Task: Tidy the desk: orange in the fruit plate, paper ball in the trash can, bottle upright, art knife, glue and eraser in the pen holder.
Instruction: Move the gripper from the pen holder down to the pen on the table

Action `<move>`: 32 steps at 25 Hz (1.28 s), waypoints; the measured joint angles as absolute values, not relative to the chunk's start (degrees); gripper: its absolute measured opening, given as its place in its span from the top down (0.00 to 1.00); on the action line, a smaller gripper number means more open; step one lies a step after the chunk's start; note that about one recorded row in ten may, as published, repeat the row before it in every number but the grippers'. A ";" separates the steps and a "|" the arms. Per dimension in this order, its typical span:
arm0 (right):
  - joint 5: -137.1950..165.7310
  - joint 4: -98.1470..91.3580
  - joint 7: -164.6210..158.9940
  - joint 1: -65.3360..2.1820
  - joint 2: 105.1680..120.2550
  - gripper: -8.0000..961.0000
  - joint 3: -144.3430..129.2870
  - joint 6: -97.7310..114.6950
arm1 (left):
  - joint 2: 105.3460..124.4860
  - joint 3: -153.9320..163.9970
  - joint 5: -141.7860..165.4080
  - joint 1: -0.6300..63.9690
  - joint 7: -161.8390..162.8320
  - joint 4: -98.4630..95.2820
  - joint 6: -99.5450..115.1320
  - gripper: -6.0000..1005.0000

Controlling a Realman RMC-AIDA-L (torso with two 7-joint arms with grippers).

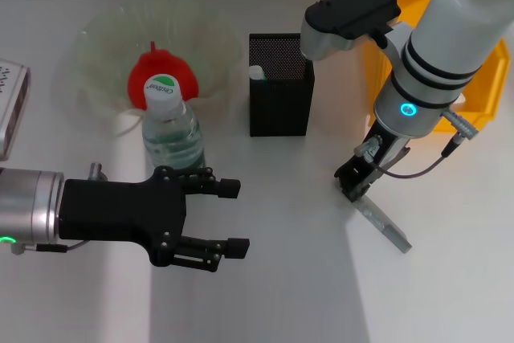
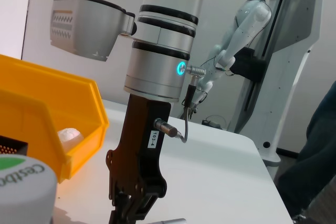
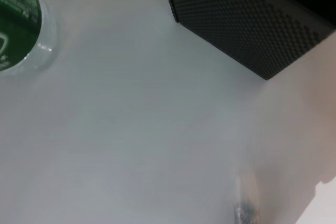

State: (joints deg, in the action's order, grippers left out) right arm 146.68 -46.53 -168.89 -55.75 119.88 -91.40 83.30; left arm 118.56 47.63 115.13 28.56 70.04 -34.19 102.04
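Note:
The art knife's end facing the pen holder is too close to my right gripper, so I need to open it and grip the knife nearer its middle [image 1: 367, 210] before lifting it.
The clear water bottle [image 1: 171, 130] stands upright with its white cap on, just behind my left gripper [image 1: 234, 216], which is open and empty above the table. The orange [image 1: 161, 76] lies in the clear fruit plate [image 1: 96, 54]. The black mesh pen holder [image 1: 281, 90] holds a white item [image 1: 255, 72]. My right gripper [image 1: 353, 182] is down at the table, at the far end of the grey art knife [image 1: 387, 224], which lies flat. The paper ball [image 2: 68, 136] sits in the yellow trash bin [image 2: 63, 124]. Glue and eraser cannot be told apart.
The yellow bin [image 1: 482, 78] stands at the back right behind my right arm. A grey-white device [image 1: 10, 110] lies at the left edge. The right wrist view shows the bottle [image 3: 16, 24] and the pen holder [image 3: 252, 24].

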 joint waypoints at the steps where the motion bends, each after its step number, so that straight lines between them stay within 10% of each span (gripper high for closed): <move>1: 146.69 -46.54 -168.84 -55.70 119.88 0.86 -91.40 83.27 | 118.57 47.64 115.12 28.56 70.04 -34.19 102.04 0.17; 19: 146.35 -48.82 -167.97 -54.57 119.75 0.88 -91.14 84.18 | 118.56 47.63 115.19 28.57 70.04 -34.19 102.04 0.17; 22: 146.11 -48.79 -167.96 -54.58 119.74 0.69 -91.27 84.11 | 118.56 47.63 115.21 28.57 70.04 -34.19 102.04 0.17; 32: 146.07 -47.65 -167.89 -54.61 119.80 0.67 -91.41 83.50 | 118.57 47.64 115.23 28.56 70.03 -34.18 102.04 0.17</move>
